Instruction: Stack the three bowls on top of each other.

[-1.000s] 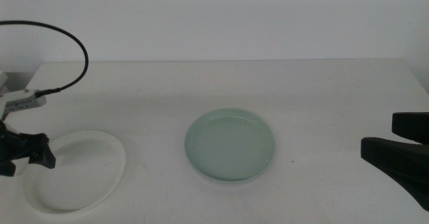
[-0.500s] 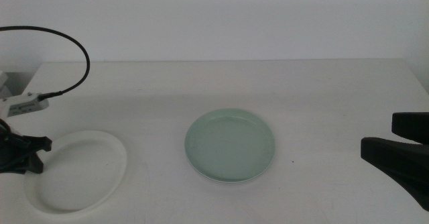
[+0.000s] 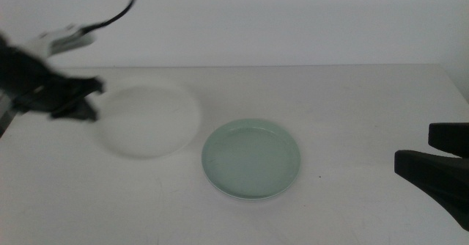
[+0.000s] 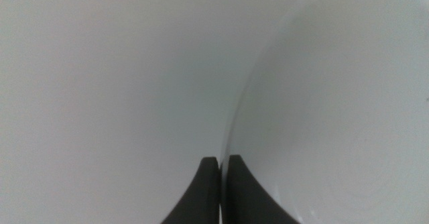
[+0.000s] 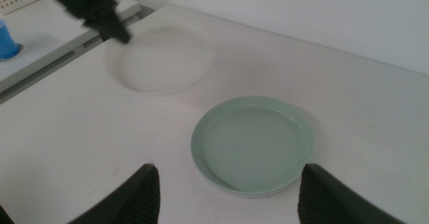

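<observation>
My left gripper needs to release the white bowl so that it ends up inside the mint green bowl (image 3: 251,158) at the centre of the table.
My left gripper (image 3: 94,98) is shut on the rim of the white bowl (image 3: 150,120) and holds it, motion-blurred, in the air left of centre. In the left wrist view the two dark jaws meet at the white bowl's (image 4: 335,103) edge. The mint green bowl (image 3: 250,158) rests on the table at the centre. A thin pale rim (image 3: 245,198) shows under its near edge, apparently the grey bowl beneath it. My right gripper (image 3: 432,173) waits open at the right edge, and in its wrist view the green bowl (image 5: 253,143) lies just beyond the jaws.
A black cable (image 3: 126,4) arcs above the left arm. Beside the table, a lower side surface (image 5: 40,43) carries a blue cup (image 5: 7,41). The table's far edge (image 3: 293,66) meets a white wall.
The left gripper has lifted the white bowl off the table's front left and carried it up and toward the green bowl. The right arm and the green bowl have not moved.
</observation>
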Controlling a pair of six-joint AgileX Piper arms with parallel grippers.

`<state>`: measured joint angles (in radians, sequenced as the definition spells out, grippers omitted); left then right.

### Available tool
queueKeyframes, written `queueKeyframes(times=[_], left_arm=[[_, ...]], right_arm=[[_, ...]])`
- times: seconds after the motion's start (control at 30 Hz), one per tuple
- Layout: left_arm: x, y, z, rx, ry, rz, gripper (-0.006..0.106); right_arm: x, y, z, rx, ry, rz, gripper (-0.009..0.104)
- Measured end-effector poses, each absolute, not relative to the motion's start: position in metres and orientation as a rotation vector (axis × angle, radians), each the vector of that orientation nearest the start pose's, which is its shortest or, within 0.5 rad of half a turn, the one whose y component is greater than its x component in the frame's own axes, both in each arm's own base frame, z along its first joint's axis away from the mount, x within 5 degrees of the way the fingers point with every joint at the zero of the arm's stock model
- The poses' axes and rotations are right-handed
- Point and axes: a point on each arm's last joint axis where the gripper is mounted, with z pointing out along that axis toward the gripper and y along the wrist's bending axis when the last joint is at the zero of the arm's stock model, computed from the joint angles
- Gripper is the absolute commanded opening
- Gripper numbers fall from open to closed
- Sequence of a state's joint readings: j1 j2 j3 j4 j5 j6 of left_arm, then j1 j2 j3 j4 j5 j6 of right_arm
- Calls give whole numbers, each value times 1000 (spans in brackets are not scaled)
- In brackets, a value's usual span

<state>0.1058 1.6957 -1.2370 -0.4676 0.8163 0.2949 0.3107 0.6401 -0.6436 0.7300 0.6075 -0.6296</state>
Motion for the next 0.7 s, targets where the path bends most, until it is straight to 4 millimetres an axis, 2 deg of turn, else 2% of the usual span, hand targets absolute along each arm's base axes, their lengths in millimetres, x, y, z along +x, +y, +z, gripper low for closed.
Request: queueKeyframes(times=[0.1,0.2,0.3,0.37,0.5,0.7], left_arm=[[363,-37,273,11,2606,-479,0],[369,-78,285,81,2586,-534,0],[375,-113,282,155,2596,-562,0],[379,-132,273,190,2620,-571,0],[383,-151,250,225,2680,-571,0],[391,-156,218,212,2756,-555,0]], right_arm=[[106,70,335,-556,1893,588,52],[106,70,335,-556,1893,588,52],[106,70,335,-556,1893,588,52],[106,70,335,-556,1893,588,52],[106,70,335,-556,1893,588,52],[106,70,335,-556,1893,588,52]])
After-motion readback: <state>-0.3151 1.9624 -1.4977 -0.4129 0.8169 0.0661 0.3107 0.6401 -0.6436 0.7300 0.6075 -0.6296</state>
